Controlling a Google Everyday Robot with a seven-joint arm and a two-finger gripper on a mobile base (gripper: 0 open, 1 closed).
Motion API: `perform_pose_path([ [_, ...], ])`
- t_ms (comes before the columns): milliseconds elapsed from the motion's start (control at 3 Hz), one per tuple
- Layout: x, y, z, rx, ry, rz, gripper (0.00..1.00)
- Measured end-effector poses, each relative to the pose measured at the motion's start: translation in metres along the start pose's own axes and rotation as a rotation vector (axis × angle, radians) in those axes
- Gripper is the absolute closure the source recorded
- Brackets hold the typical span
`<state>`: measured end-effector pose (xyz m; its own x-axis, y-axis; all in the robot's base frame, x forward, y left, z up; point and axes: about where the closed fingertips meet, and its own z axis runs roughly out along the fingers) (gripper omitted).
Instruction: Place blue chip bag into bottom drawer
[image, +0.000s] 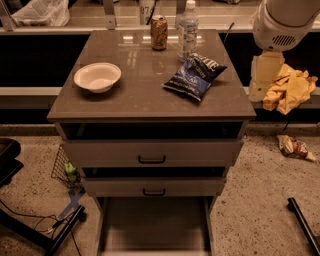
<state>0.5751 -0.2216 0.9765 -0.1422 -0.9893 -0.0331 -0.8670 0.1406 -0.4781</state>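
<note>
The middle of the blue chip bag (201, 74), beside the bag's black end, should be the next place my gripper goes to and closes.
The blue chip bag (194, 76) lies flat on the right part of the cabinet top (145, 100), dark blue with white lettering. The bottom drawer (155, 225) is pulled out at the foot of the cabinet, and its flat floor is bare. My gripper (265, 80) hangs below the white arm housing at the upper right, just off the cabinet's right edge. It is to the right of the bag and not touching it.
A white bowl (97, 76) sits at the left of the top, with a can (159, 32) and a water bottle (188, 30) at the back. The two upper drawers (150, 152) are slightly open. A yellow cloth (290, 90) and a tan wrapper (295, 147) lie to the right.
</note>
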Motion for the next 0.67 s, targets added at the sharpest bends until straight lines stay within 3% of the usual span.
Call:
perform_pose_path([
  [333, -0.022, -0.043, 0.037, 0.052, -0.146, -0.039, 0.00],
  [667, -0.048, -0.071, 0.084, 0.052, -0.219, -0.067, 0.00],
])
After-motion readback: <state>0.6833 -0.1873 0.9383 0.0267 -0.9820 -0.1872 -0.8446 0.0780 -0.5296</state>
